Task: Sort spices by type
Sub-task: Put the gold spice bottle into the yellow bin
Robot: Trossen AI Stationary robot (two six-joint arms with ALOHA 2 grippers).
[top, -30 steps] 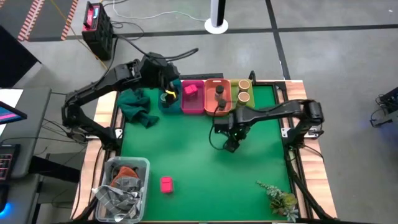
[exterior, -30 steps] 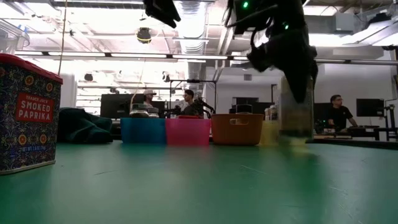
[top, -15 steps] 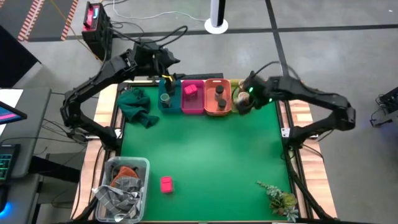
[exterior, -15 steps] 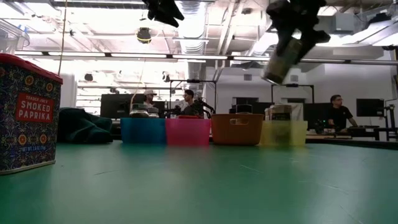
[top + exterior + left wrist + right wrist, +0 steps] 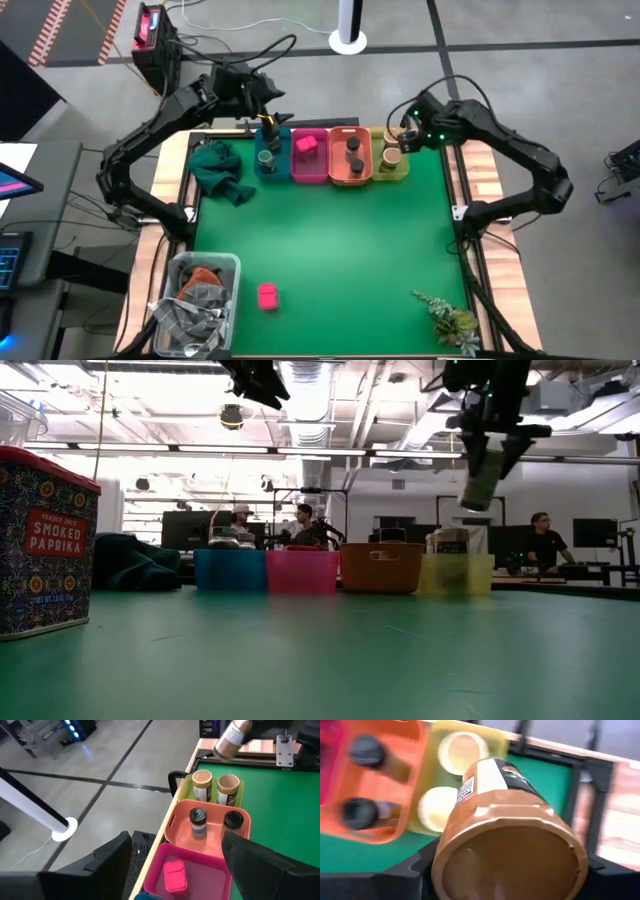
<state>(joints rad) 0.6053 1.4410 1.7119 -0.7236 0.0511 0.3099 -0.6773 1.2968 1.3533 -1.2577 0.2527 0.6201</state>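
Observation:
I should release the jar with my right gripper in the yellow bin (image 5: 394, 163), beside the nearer tan-lidded jar.
My right gripper (image 5: 408, 135) hangs over the far right corner, above the yellow bin (image 5: 392, 172), shut on a round jar with a tan lid (image 5: 481, 475). The jar also shows large in the right wrist view (image 5: 507, 855). Two more tan-lidded jars (image 5: 202, 782) stand in that bin. Two dark-lidded jars (image 5: 353, 155) stand in the orange bin (image 5: 349, 178), a pink box (image 5: 306, 144) lies in the pink bin (image 5: 310, 175), and one jar (image 5: 266, 157) stands in the blue bin (image 5: 268, 172). Another pink box (image 5: 267, 296) stands on the mat near the front. My left gripper (image 5: 262, 100) hovers open and empty beyond the blue bin. My right gripper pinches the jar between its two fingers by its round side just below the lid (image 5: 451, 840). The fingers come from above, slanting down. The jar hangs below them, tilted, its lid end up toward the wrist, lifted clear above the yellow bin.
A dark green cloth (image 5: 220, 170) lies at the far left. A clear tub of rags (image 5: 195, 300) stands at the near left corner, a plant sprig (image 5: 450, 320) at the near right. The four bins line the far edge. People sit in the room behind.
My right gripper has carried the jar from the middle of the mat up and toward the far right corner, rolling its wrist on the way; the jar is now lifted clear over the yellow bin. My left gripper has drawn back from over the blue bin toward the far edge.

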